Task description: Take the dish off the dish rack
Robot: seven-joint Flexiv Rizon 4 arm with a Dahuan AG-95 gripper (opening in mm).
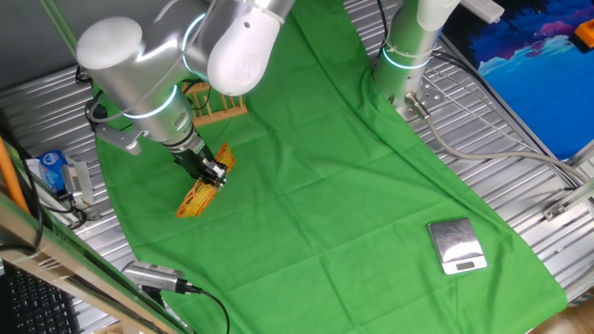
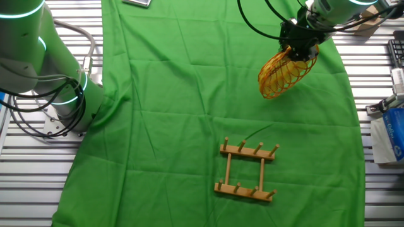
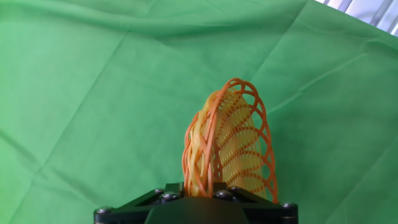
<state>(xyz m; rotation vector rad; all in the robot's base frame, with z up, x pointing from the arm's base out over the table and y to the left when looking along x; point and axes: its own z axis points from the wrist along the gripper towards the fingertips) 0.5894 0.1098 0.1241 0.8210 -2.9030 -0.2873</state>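
Note:
My gripper needs to let go of the dish so it lies flat on the green cloth (image 1: 233, 209) between the dish rack and the black cable.
The dish (image 1: 204, 190) is a yellow-orange oval of woven, basket-like lattice. My gripper (image 1: 212, 171) is shut on its rim and holds it on edge over the green cloth. In the other fixed view the dish (image 2: 284, 74) hangs tilted below the gripper (image 2: 298, 49), well away from the dish rack (image 2: 247, 171). The rack is small, light-brown wood with upright pegs, and stands empty on the cloth. In one fixed view the rack (image 1: 218, 105) shows partly behind the arm. In the hand view the dish (image 3: 230, 146) rises edge-on from between the jaws (image 3: 196, 190).
A green cloth (image 1: 325, 176) covers the slatted metal table. A small silver scale (image 1: 457, 245) lies near the front right. A second arm's base (image 1: 408, 51) stands at the back. A blue-and-white carton (image 2: 391, 135) lies off the cloth edge. Cables run along the table sides.

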